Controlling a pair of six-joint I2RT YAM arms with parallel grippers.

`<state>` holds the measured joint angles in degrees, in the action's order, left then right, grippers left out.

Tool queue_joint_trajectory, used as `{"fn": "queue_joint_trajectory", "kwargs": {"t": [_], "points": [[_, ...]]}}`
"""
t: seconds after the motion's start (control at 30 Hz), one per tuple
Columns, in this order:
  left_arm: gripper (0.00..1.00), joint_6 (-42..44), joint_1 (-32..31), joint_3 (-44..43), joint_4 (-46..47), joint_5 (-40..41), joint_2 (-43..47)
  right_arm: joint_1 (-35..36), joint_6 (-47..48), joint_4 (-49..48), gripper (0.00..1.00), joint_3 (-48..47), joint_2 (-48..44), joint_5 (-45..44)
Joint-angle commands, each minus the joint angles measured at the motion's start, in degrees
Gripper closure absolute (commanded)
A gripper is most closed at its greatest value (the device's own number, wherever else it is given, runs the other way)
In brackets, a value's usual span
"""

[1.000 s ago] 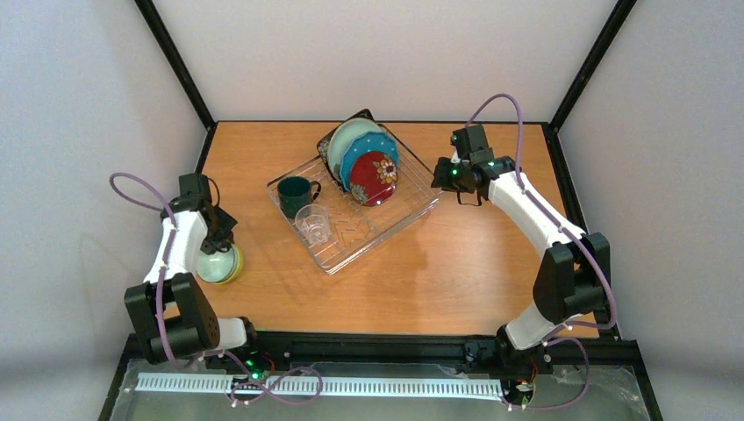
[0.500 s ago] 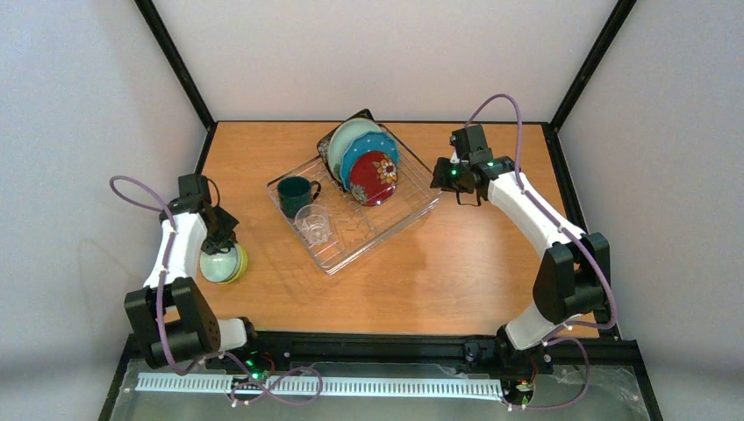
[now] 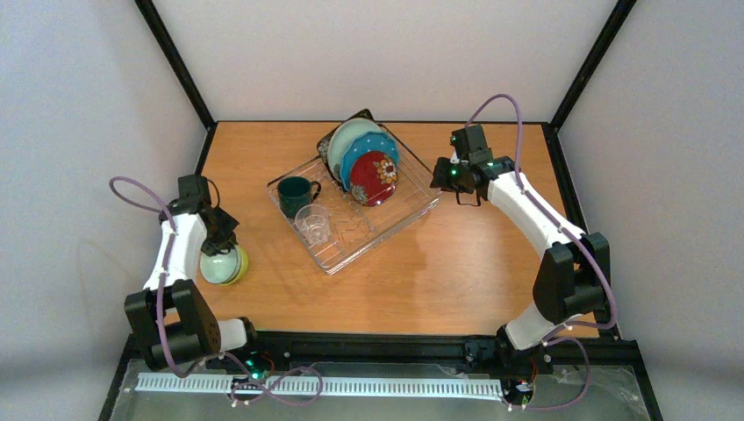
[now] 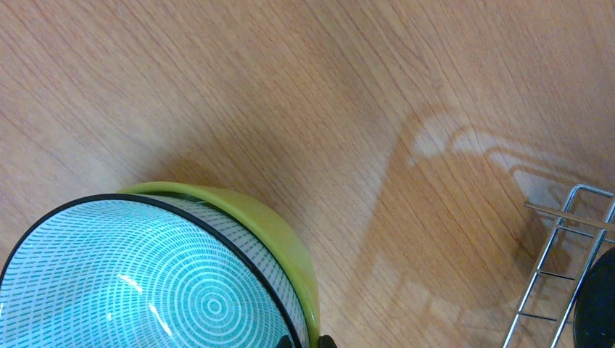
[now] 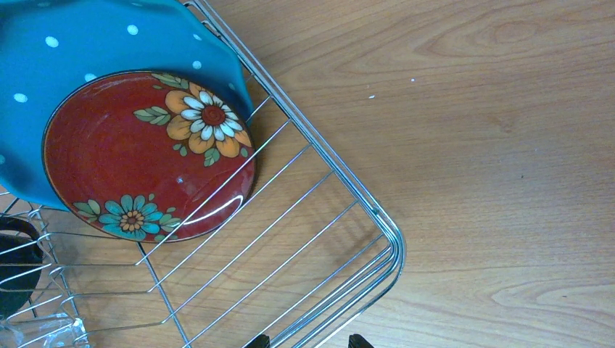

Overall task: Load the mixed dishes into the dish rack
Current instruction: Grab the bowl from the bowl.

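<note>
My left gripper will open, since it is pinching the mint bowl's rim along with the yellow-green bowl's rim, and take the mint bowl's rim alone (image 4: 278,303) before lifting.
A mint bowl (image 4: 145,290) sits nested inside a yellow-green bowl (image 4: 268,225) on the table at the left. My left gripper (image 4: 304,342) is shut on their two rims together; from above it (image 3: 219,239) covers the bowls' (image 3: 226,266) far side. In the dish rack (image 3: 333,268) stand a black square plate (image 3: 331,140), a pale mint plate (image 3: 349,136), a blue dotted plate (image 3: 367,151) and a small red floral plate (image 5: 138,159), with a dark green mug (image 3: 294,195) and a clear glass cup (image 3: 313,224). My right gripper (image 5: 308,342) is open, astride the rack's right rim (image 5: 384,232).
Black frame posts and pale walls close in the table on three sides. The rack's near-left end (image 4: 573,239) shows at the right of the left wrist view. Bare wood (image 3: 456,263) lies between the rack and the arm bases.
The left gripper and the nested bowls have edged very slightly to the right. The right arm has not moved.
</note>
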<state>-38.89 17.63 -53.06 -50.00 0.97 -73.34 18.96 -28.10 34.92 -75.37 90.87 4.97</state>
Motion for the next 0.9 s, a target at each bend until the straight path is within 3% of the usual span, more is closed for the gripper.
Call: {"fn": "queue_joint_trajectory", "kwargs": {"t": [0.0,0.23,0.37,0.87], "points": [[0.96,0.75,0.39,-1.23,-0.51,-0.25,1.80,0.48,-0.62,0.33,0.37,-1.26,-0.60,-0.58],[0.91,0.75,0.39,-0.38,-0.23,-0.51,2.45,0.62,-0.78,0.42,0.37,-0.76,-0.98,-0.83],[0.83,0.84,0.38,0.21,0.15,-0.62,2.67,0.74,-0.91,0.41,0.37,-0.65,-1.06,-0.92],[0.78,1.39,0.40,3.17,1.83,-1.32,3.27,1.16,-1.56,0.86,0.37,-0.24,-2.31,-1.80]]}}
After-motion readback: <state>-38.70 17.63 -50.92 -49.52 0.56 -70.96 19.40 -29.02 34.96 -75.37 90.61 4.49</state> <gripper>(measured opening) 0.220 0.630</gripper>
